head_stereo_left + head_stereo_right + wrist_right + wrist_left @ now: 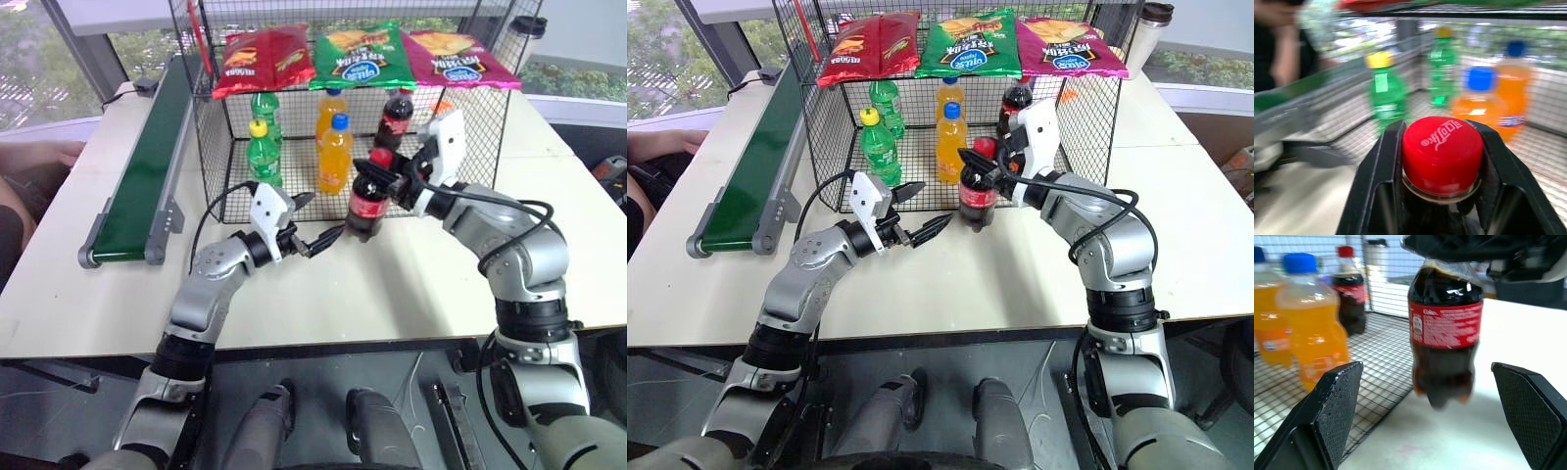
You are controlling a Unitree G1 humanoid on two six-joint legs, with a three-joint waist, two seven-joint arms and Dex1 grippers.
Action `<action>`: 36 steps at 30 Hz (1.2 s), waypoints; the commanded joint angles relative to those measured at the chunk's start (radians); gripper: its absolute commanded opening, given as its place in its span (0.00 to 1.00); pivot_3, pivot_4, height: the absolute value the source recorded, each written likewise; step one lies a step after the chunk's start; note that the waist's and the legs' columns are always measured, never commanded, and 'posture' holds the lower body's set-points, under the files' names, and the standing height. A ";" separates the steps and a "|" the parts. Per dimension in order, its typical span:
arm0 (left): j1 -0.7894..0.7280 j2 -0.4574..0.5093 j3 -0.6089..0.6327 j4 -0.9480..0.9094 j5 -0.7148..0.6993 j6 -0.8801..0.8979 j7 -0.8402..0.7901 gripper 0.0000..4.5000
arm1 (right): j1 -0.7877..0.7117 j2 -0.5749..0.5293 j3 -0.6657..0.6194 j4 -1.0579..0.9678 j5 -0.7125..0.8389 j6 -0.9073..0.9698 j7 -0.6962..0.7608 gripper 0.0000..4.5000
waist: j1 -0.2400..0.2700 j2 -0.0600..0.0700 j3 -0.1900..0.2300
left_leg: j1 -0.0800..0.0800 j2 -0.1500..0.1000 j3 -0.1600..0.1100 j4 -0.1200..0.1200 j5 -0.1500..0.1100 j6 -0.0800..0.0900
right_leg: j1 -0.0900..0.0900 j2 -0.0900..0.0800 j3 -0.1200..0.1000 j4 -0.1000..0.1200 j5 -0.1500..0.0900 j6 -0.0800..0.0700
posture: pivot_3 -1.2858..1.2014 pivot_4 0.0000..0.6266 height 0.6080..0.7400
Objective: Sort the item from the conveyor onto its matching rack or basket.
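My right gripper has the cola bottle. Next, I set it down on the basket's bottom in front of the other cola bottle (400, 194).
The item, a small cola bottle (366, 203) with a red cap (1442, 152) and red label, hangs upright just over the white table at the open front of the black wire basket (478, 147). My right gripper (388, 176) is shut on its neck, under the cap. My left gripper (317, 219) stands open just to the left of the bottle's lower half, and its fingers (1334, 401) are spread wide and touch nothing. The green-belted conveyor (147, 166) runs along the table's left side with nothing on it.
Inside the basket stand two orange soda bottles (335, 152), two green ones (263, 152) and another cola bottle (397, 117). Three chip bags (265, 59) lie on the slanted shelf above. A person's arm (39, 155) rests at the far left, and a lidded cup (526, 34) stands at the back right.
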 commanded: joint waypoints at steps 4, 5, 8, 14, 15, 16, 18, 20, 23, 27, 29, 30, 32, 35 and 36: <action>0.019 -0.023 0.013 -0.061 -0.004 0.002 0.060 0.97 | -0.137 0.032 -0.061 0.180 -0.107 -0.178 -0.110 0.27 | -0.002 0.000 0.000 | 0.000 0.000 0.000 0.000 0.000 0.000 | 0.000 0.000 0.000 0.000 0.000 0.000 | 0.52 0.24 0.98; 0.024 -0.028 0.012 -0.064 -0.003 0.003 0.068 0.97 | -0.153 0.039 -0.070 0.222 -0.121 -0.203 -0.129 0.27 | -0.002 0.000 0.000 | 0.001 0.000 0.001 0.000 0.000 0.000 | 0.000 0.000 0.000 0.001 0.000 0.000 | 0.52 0.24 0.98; 0.036 -0.041 0.006 -0.072 0.003 0.003 0.090 0.97 | -0.189 0.048 -0.083 0.336 -0.158 -0.286 -0.160 0.27 | -0.001 0.000 0.000 | 0.001 0.000 0.001 0.000 0.000 0.000 | 0.000 0.001 0.001 0.001 0.000 0.000 | 0.52 0.24 0.98; 0.046 -0.059 0.000 -0.081 0.006 0.005 0.121 0.97 | -0.258 0.057 -0.092 0.546 -0.209 -0.431 -0.174 0.27 | -0.002 0.000 0.000 | 0.001 0.000 0.002 0.000 0.001 0.000 | 0.000 0.001 0.001 0.002 0.000 0.000 | 0.52 0.24 0.98; 0.046 -0.060 -0.001 -0.080 0.006 0.004 0.123 0.97 | -0.267 0.059 -0.093 0.574 -0.215 -0.450 -0.172 0.27 | -0.003 0.000 0.000 | 0.001 0.000 0.002 0.000 0.001 0.000 | 0.000 0.001 0.001 0.002 0.000 0.000 | 0.52 0.24 0.98; 0.045 -0.061 -0.001 -0.080 0.007 0.004 0.125 0.97 | -0.278 0.061 -0.096 0.607 -0.219 -0.473 -0.172 0.27 | -0.003 0.000 0.000 | 0.001 0.000 0.002 0.000 0.001 0.000 | 0.000 0.001 0.001 0.002 0.000 0.000 | 0.52 0.24 0.98; 0.044 -0.062 0.000 -0.079 0.007 0.004 0.126 0.97 | -0.305 0.067 -0.102 0.673 -0.225 -0.513 -0.174 0.27 | -0.003 0.000 0.000 | 0.001 0.000 0.002 0.000 0.001 0.000 | 0.000 0.001 0.001 0.002 0.000 0.000 | 0.52 0.24 0.98; 0.044 -0.063 -0.002 -0.077 0.009 0.003 0.127 0.97 | -0.330 0.071 -0.104 0.733 -0.232 -0.549 -0.175 0.27 | -0.004 0.000 0.000 | 0.001 0.000 0.002 0.000 0.001 0.000 | 0.000 0.001 0.001 0.002 0.000 0.000 | 0.52 0.24 0.98; 0.045 -0.063 -0.003 -0.074 0.011 0.002 0.126 0.97 | -0.365 0.075 -0.103 0.818 -0.244 -0.601 -0.170 0.27 | -0.006 0.001 0.000 | 0.001 0.000 0.002 0.000 0.001 0.000 | 0.000 0.001 0.001 0.002 0.000 0.000 | 0.52 0.24 0.98; 0.047 -0.059 0.000 -0.067 0.013 -0.003 0.123 0.97 | -0.398 0.073 -0.106 0.914 -0.257 -0.664 -0.155 0.27 | -0.006 0.001 0.000 | 0.001 0.000 0.002 0.000 0.001 0.000 | 0.000 0.001 0.001 0.002 0.000 0.000 | 0.52 0.24 0.98; 0.048 -0.059 0.000 -0.070 0.013 -0.001 0.124 0.97 | -0.407 0.072 -0.108 0.950 -0.261 -0.686 -0.150 0.27 | -0.006 0.001 0.000 | 0.001 0.000 0.002 0.000 0.001 0.000 | 0.000 0.001 0.002 0.002 0.000 0.000 | 0.52 0.24 0.98; 0.048 -0.059 0.000 -0.072 0.013 0.000 0.125 0.99 | -0.410 0.071 -0.109 0.963 -0.262 -0.694 -0.146 0.38 | -0.005 0.001 0.000 | 0.001 0.000 0.002 0.000 0.001 0.000 | 0.000 0.001 0.002 0.002 0.000 0.000 | 0.52 0.24 0.98; 0.050 -0.059 -0.001 -0.075 0.013 0.002 0.127 1.00 | -0.414 0.071 -0.110 0.980 -0.265 -0.705 -0.140 0.56 | -0.005 0.001 0.000 | 0.001 0.000 0.002 0.000 0.001 0.000 | 0.000 0.001 0.002 0.002 0.000 0.000 | 0.52 0.24 0.98; 0.050 -0.058 -0.002 -0.078 0.014 0.005 0.128 1.00 | -0.412 0.074 -0.108 0.986 -0.265 -0.710 -0.124 0.88 | -0.006 0.001 0.000 | 0.002 0.000 0.002 0.000 0.001 -0.001 | 0.000 0.001 0.002 0.003 0.000 0.000 | 0.52 0.24 0.98; 0.050 -0.058 -0.002 -0.078 0.014 0.005 0.129 1.00 | -0.410 0.074 -0.106 0.983 -0.267 -0.709 -0.121 0.99 | -0.006 0.001 0.000 | 0.002 0.000 0.002 0.000 0.001 -0.001 | 0.000 0.001 0.002 0.003 0.000 0.000 | 0.52 0.24 0.98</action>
